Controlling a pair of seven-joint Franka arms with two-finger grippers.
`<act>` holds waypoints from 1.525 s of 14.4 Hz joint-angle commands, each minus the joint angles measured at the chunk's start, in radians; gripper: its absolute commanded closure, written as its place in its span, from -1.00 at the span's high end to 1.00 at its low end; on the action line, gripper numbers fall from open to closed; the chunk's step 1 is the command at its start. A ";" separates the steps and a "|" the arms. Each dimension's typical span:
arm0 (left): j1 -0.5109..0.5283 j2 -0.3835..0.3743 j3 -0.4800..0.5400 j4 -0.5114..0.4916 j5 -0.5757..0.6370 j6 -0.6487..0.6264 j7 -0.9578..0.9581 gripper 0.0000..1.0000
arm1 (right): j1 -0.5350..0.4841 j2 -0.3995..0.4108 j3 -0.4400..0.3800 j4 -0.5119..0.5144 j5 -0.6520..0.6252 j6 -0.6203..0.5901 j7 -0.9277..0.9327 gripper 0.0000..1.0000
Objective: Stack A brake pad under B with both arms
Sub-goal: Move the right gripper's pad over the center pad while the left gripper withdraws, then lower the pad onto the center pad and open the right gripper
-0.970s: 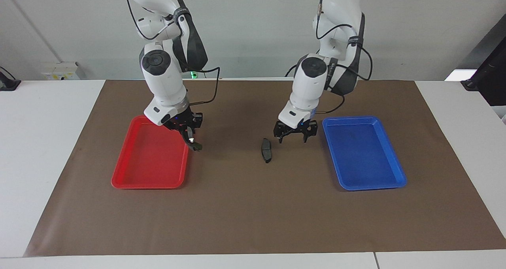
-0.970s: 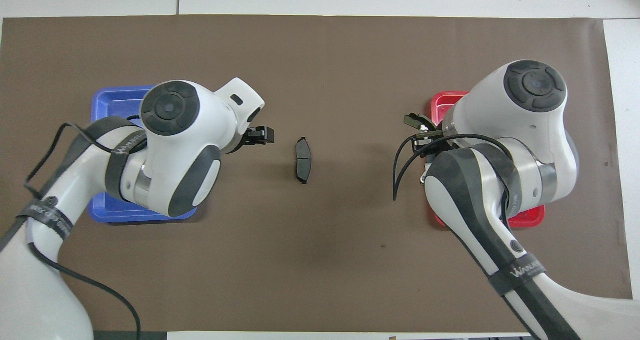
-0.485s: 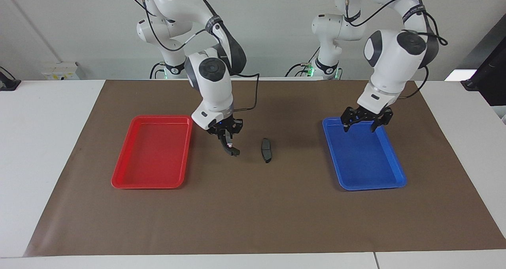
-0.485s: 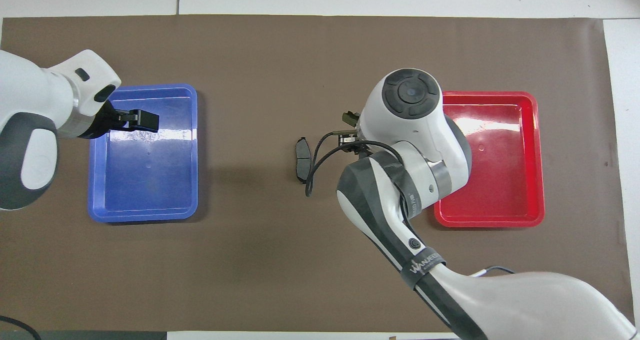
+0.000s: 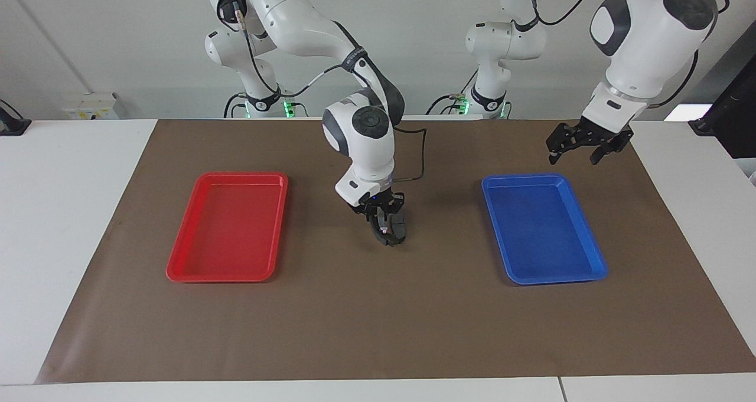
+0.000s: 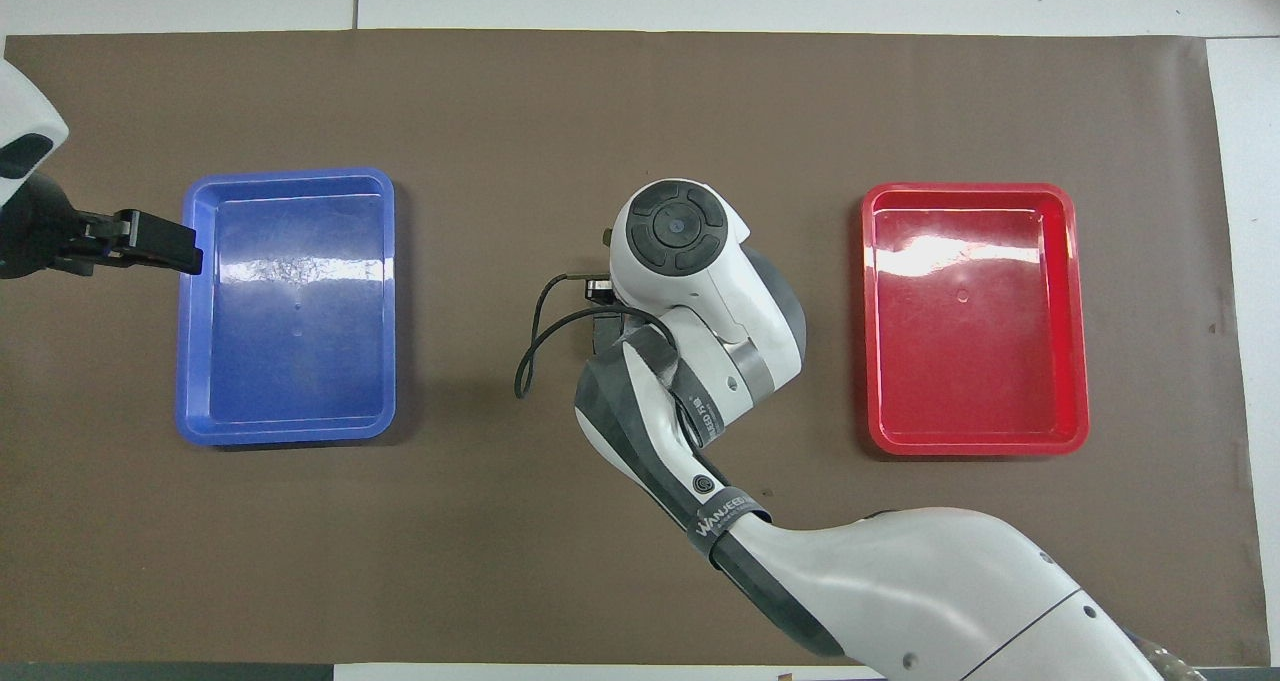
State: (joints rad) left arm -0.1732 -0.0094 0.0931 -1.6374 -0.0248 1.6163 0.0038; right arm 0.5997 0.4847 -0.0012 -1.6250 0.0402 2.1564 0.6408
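I need to use my right gripper to let go of B on top of A brake pad (image 6: 615,317), on the brown mat between the trays.
Over the middle of the brown mat, my right gripper (image 5: 383,222) is shut on B (image 5: 384,237), the black crescent with a shiny spot. B hangs low, right against A brake pad (image 5: 400,225), the short dark pad lying on the mat. Whether the two touch I cannot tell. From overhead the right arm's wrist covers the gripper and B, and only a dark sliver of the pad (image 6: 603,336) shows. My left gripper (image 5: 573,154) is open and empty, raised over the mat by the blue tray's edge at the left arm's end (image 6: 186,255).
A red tray (image 5: 227,231) (image 6: 975,361) lies toward the right arm's end and a blue tray (image 5: 540,231) (image 6: 290,341) toward the left arm's end. Neither holds anything. The brown mat (image 5: 378,319) covers most of the white table.
My right gripper has carried B from the red tray's edge to the pad at the middle. My left gripper has risen and drawn back from beside the pad, across the blue tray.
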 commanded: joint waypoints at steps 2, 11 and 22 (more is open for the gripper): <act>0.047 -0.007 -0.007 0.003 -0.015 -0.081 0.068 0.99 | 0.034 0.026 -0.002 0.010 0.004 0.033 0.039 -1.00; 0.086 -0.017 -0.007 -0.019 -0.007 -0.052 0.067 0.99 | 0.042 0.049 -0.002 -0.024 -0.020 0.075 0.046 -1.00; 0.140 -0.034 -0.001 -0.036 0.017 -0.009 0.116 0.99 | 0.042 0.042 -0.002 -0.090 -0.023 0.164 0.069 0.99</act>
State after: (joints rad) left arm -0.0326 -0.0155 0.0961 -1.6490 -0.0230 1.5927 0.1066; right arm 0.6414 0.5431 -0.0039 -1.6604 0.0334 2.2569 0.6796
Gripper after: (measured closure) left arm 0.000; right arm 0.515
